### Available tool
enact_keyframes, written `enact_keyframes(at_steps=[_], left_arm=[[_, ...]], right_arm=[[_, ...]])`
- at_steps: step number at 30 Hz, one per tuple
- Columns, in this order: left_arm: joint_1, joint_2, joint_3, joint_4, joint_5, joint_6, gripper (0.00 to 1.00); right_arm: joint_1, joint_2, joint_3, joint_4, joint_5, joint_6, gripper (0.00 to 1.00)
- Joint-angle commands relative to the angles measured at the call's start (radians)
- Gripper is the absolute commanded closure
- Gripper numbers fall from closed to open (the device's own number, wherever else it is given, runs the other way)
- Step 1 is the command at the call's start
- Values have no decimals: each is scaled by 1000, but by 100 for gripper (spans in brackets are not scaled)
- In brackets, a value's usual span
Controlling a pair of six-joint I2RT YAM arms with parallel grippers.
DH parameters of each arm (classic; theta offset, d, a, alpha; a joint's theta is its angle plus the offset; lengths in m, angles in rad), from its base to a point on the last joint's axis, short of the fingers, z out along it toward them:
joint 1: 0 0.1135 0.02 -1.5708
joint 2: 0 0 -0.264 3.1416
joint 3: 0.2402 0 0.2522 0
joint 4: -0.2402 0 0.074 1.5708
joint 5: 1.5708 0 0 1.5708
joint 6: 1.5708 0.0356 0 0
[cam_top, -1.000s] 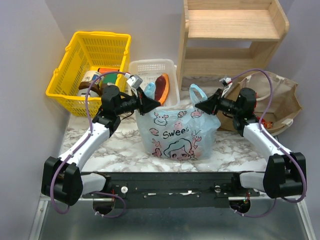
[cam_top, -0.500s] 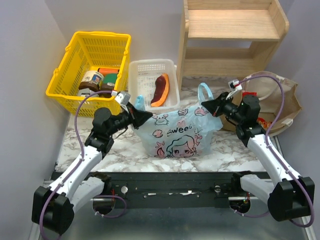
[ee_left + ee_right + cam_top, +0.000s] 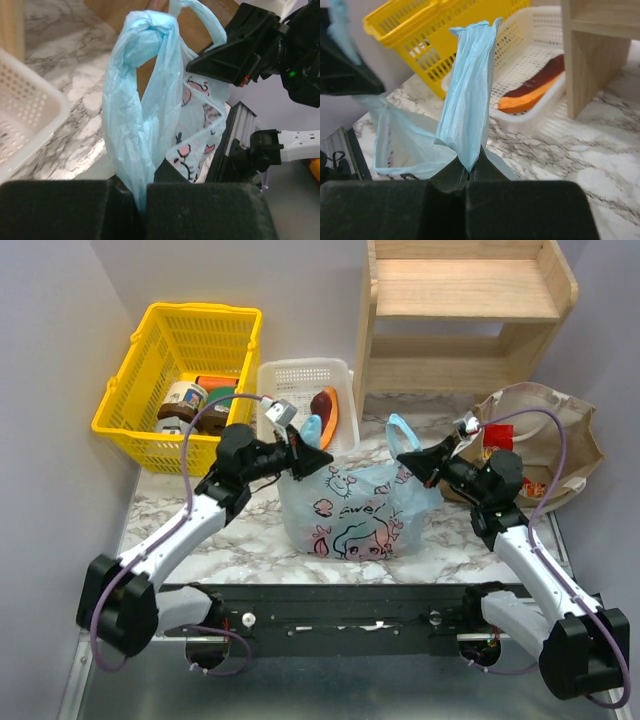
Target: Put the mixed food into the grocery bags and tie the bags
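The light-blue bag's handle is held low, under its loop, in my right gripper. So that gripper should open, take the loop's top (image 3: pixel 397 420) and bring it to my left gripper.
The light-blue bag (image 3: pixel 355 510) with cartoon prints stands mid-table, full; its contents are hidden. My left gripper (image 3: pixel 322 457) is shut on the bag's left handle (image 3: pixel 142 100), which sticks up at the bag's upper left corner. My right gripper (image 3: pixel 413 457) is shut on the right handle (image 3: pixel 470 105), which loops up at the upper right corner. The two grippers face each other across the bag's top. The tan-brown bag (image 3: pixel 555 440) lies at the right behind my right arm, with red packets (image 3: pixel 497 437) showing in its mouth.
A yellow mesh basket (image 3: pixel 150 380) with jars stands at the back left. A white slotted tray (image 3: pixel 290 380) behind the blue bag holds a purple-and-orange wedge (image 3: pixel 325 405). A wooden shelf (image 3: pixel 460 310) stands at the back right.
Both grippers have moved in toward the bag's top again after pulling outward half a second ago. The bag stands about as tall as before, handles still held.
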Motion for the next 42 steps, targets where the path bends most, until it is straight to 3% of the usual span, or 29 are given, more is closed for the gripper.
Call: enact_keyframes(at_steps=[1, 5, 10, 13, 14, 16, 17, 20, 26, 37, 42], left_arm=[[-25, 169, 125, -51, 135, -49, 100], [-53, 304, 228, -131, 188, -41, 100], [-71, 358, 329, -261, 226, 20, 100], [-71, 346, 371, -399, 217, 109, 100], [-70, 335, 386, -448, 206, 201, 100], [-68, 320, 414, -568, 208, 282, 100], [-68, 305, 418, -606, 250, 378, 100], [-67, 260, 422, -731, 319, 508, 100], [-28, 202, 392, -829, 358, 649, 100], [-22, 173, 359, -794, 401, 636, 100], [-22, 173, 359, -791, 393, 636, 100]], right_arm=[[39, -65, -79, 169, -127, -40, 99], [82, -76, -88, 143, -181, -91, 99], [107, -80, -81, 82, -202, -140, 99], [107, -85, -41, -4, -150, -125, 79], [107, -79, -18, -34, -145, -123, 60], [105, -57, 83, -182, -136, -164, 33], [102, -48, 112, -223, -130, -178, 12], [81, -14, 226, -345, -122, -215, 0], [-6, 70, 385, -348, -197, -209, 0], [-161, 384, 686, -348, -734, -221, 0], [-161, 401, 669, -351, -816, -217, 0]])
